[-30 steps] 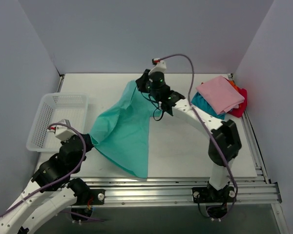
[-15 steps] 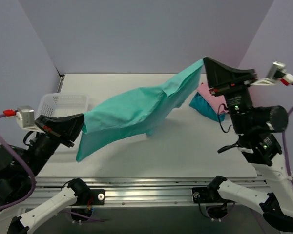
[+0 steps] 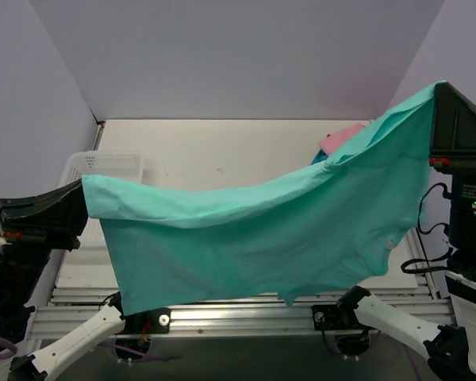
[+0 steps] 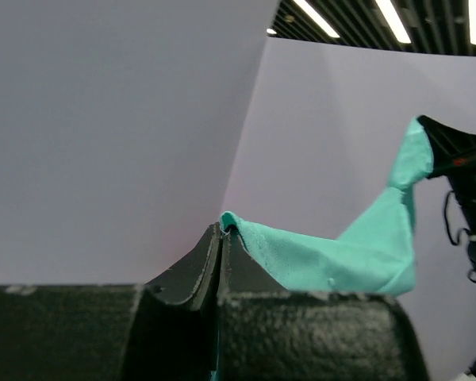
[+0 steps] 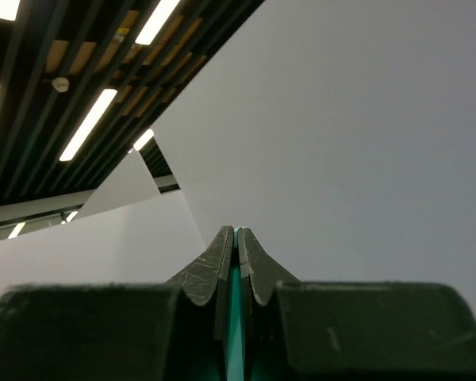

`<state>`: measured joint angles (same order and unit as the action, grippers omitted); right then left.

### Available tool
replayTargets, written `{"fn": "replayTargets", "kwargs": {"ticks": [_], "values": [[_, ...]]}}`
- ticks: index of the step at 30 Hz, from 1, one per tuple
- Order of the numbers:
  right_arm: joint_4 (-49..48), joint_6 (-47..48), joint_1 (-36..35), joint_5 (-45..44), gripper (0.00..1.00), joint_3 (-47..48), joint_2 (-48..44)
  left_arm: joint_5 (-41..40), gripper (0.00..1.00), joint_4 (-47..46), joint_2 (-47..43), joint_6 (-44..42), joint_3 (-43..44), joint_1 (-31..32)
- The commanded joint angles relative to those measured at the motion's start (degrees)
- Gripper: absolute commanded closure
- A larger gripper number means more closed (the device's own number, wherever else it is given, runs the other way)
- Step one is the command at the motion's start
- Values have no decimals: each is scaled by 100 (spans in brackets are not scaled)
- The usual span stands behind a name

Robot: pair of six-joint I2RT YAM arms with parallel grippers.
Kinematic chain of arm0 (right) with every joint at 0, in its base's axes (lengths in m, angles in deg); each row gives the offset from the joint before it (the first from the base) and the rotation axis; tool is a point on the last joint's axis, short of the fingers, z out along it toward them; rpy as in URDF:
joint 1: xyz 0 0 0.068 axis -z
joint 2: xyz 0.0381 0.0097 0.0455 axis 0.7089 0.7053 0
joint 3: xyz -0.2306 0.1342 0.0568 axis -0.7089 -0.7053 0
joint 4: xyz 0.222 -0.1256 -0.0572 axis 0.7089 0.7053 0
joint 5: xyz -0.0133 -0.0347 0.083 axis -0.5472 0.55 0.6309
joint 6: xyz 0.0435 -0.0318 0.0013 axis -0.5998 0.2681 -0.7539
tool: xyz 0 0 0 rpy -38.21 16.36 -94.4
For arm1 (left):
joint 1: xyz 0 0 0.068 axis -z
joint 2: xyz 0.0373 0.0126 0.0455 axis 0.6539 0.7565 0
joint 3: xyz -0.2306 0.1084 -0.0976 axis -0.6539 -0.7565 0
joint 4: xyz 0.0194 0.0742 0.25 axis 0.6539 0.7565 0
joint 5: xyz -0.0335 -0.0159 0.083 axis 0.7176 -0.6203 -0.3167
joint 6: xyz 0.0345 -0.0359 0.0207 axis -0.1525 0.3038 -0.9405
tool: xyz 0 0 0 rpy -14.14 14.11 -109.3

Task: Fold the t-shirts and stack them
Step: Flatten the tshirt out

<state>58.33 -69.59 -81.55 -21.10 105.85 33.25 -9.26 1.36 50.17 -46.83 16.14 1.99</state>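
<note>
The teal-green t-shirt's top edge is folded over, so I need to lay it down, then pull the flap's corner [image 3: 98,209] flat with my left gripper.
The teal-green t-shirt [image 3: 262,238] hangs spread wide in the air, high above the table, close to the top camera. My left gripper [image 3: 82,189] is shut on its left corner, which also shows between the jaws in the left wrist view [image 4: 223,228]. My right gripper [image 3: 438,86] is shut on its right corner, with a green strip of the t-shirt [image 5: 236,333] between the jaws in the right wrist view. A pink folded t-shirt [image 3: 343,136] peeks out at the back right. The other folded shirts are mostly hidden behind the cloth.
A white mesh basket [image 3: 103,164] sits at the left of the table [image 3: 214,151], partly hidden by the cloth. Grey walls close in the back and sides. The aluminium rail [image 3: 246,316] runs along the near edge.
Both grippers have risen and moved apart, lifting the teal-green t-shirt off the table and stretching it wide in the air. It now hides most of the table and the folded stack.
</note>
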Motion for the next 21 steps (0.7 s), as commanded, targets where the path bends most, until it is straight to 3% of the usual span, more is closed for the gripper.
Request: {"fn": "replayTargets", "kwargs": {"ticks": [1,6,11,13,17,19,21], "values": [[245,429,28,-617,100,220,960,-1551,98,-367,448,-389,-210,-11],[255,771,28,-1715,100,204,2137,-3166,98,-613,1125,-591,-622,-11],[62,624,386,-2130,100,-156,3263,-4128,98,-1114,1766,-443,-1299,-300],[-35,291,616,-1893,100,-419,3797,-3658,98,-1062,2144,213,-1659,-756],[-377,-194,1266,-1392,100,-588,4905,-2048,98,-1542,3274,1367,-2485,-2721],[-475,-361,1425,-1199,100,-335,5781,-1661,98,-2159,3961,1587,-2724,-3060],[-519,-440,1600,-1032,100,43,6442,-1466,98,-2335,5226,1641,-2470,-3411]]}}
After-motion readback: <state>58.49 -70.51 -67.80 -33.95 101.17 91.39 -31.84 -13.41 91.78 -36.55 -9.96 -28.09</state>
